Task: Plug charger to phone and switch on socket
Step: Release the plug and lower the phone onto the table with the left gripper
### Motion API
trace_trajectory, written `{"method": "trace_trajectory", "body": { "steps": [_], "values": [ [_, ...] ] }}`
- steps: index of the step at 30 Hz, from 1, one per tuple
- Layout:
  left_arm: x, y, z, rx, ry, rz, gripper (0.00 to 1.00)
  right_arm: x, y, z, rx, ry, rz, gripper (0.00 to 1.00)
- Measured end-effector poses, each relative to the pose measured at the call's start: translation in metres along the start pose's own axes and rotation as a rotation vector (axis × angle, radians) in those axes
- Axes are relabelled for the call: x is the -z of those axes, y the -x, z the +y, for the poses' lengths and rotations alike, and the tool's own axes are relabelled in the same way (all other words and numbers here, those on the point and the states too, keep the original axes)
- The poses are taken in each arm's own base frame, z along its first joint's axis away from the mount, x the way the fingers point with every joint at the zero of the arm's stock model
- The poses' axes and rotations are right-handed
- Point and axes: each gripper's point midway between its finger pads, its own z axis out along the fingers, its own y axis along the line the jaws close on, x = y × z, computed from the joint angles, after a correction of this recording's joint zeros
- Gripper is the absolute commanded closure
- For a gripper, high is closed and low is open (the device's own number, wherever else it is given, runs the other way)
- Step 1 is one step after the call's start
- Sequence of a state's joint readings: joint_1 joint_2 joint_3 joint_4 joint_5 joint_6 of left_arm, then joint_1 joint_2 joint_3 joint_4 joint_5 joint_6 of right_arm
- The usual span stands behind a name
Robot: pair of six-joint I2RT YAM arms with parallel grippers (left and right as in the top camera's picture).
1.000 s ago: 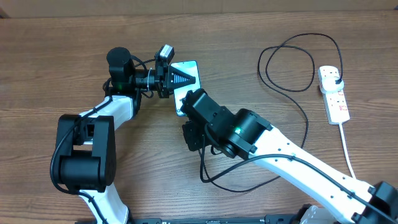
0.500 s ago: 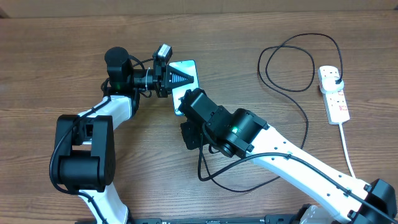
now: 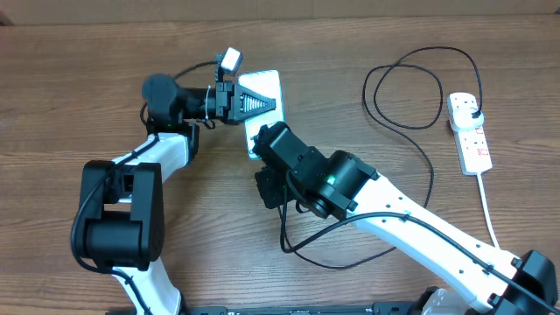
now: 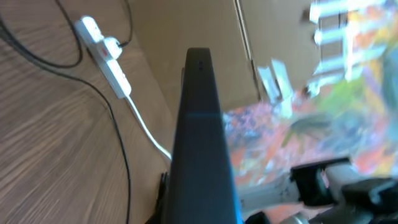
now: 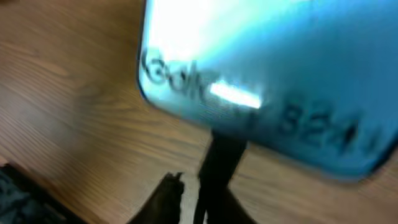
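I will use my left gripper to set the phone down flat on the wooden table (image 3: pixel 295 159) beneath my right gripper and let go of it there.
My left gripper (image 3: pixel 249 102) is shut on the phone (image 3: pixel 264 87) and holds it tilted up off the table. The phone shows edge-on and dark in the left wrist view (image 4: pixel 200 143). In the right wrist view its blue-teal screen (image 5: pixel 267 68) with "Galaxy" text fills the top. My right gripper (image 3: pixel 262 147) is slightly open at the charger's connector tip (image 5: pixel 221 158), which touches the phone's lower edge. The black cable (image 3: pixel 411 153) loops across the table to its plug (image 3: pixel 471 107) in the white socket strip (image 3: pixel 472 136), which also shows in the left wrist view (image 4: pixel 107 55).
The strip's thick white cord (image 3: pixel 488 210) runs toward the front right edge. A slack cable loop (image 3: pixel 302 249) lies under my right arm. Another large loop (image 3: pixel 402 87) lies at the back right on the wooden table (image 3: pixel 70 70).
My left gripper has rotated and lifted the phone, so its screen now glares white from above. The right gripper with the connector has stayed at the phone's lower end.
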State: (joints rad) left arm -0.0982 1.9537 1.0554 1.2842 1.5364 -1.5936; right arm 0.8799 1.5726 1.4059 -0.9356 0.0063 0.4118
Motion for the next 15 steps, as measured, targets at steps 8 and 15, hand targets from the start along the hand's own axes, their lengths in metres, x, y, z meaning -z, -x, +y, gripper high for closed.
{"method": "trace_trajectory", "body": {
  "steps": [8, 15],
  "values": [
    [-0.02, -0.01, -0.009, -0.004, -0.021, 0.051, 0.96, 0.057, 0.031, 0.018, -0.024, 0.054, -0.064, 0.0],
    [-0.057, -0.021, -0.003, 0.063, -0.044, 0.084, 0.96, 0.11, 0.031, 0.008, -0.233, 0.086, -0.123, 0.0]
  ]
}}
